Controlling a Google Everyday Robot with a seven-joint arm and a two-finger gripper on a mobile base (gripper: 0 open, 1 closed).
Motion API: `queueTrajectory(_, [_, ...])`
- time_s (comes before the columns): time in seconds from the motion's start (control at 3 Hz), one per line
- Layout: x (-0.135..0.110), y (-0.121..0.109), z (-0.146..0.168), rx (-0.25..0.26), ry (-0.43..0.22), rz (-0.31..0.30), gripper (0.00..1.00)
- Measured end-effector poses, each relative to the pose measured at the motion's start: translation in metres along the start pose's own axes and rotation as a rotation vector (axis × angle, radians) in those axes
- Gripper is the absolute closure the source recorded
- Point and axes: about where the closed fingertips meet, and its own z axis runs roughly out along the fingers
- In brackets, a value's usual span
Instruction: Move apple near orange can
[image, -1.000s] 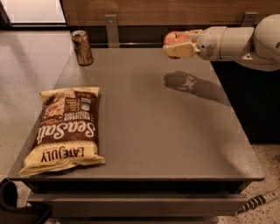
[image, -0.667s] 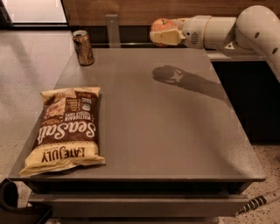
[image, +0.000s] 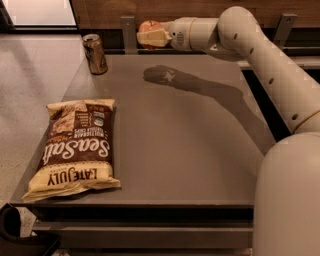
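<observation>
The robot's gripper will release the apple close against the foot of the orange can (image: 107, 75), just behind the chip bag. The apple hangs above the table's far edge.
The red-orange apple (image: 148, 26) is held in my gripper (image: 151, 35), which is shut on it above the far edge of the grey table (image: 190, 150). The apple hangs in the air; its shadow falls on the table below. The orange can (image: 95, 54) stands upright at the table's far left corner, some way to the left of the gripper and lower than the apple. My arm (image: 260, 55) reaches in from the right.
A large brown and cream chip bag (image: 75, 147) lies flat on the table's front left. A wooden wall with metal brackets (image: 127, 30) runs behind the table. A pale floor lies to the left.
My gripper has carried the apple leftward along the far edge of the table, closer to the orange can. The can and the chip bag have not moved.
</observation>
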Motion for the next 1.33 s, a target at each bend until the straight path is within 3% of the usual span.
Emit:
queueTrajectory(0.67, [0.049,0.040,0.060,-0.060,0.092,0.054,1.00])
queueTrajectory(1.0, [0.073,0.081,0.087,-0.128,0.078,0.090,1.00])
queueTrajectory(1.33, [0.083,0.101,0.101,-0.159,0.069,0.100,1.00])
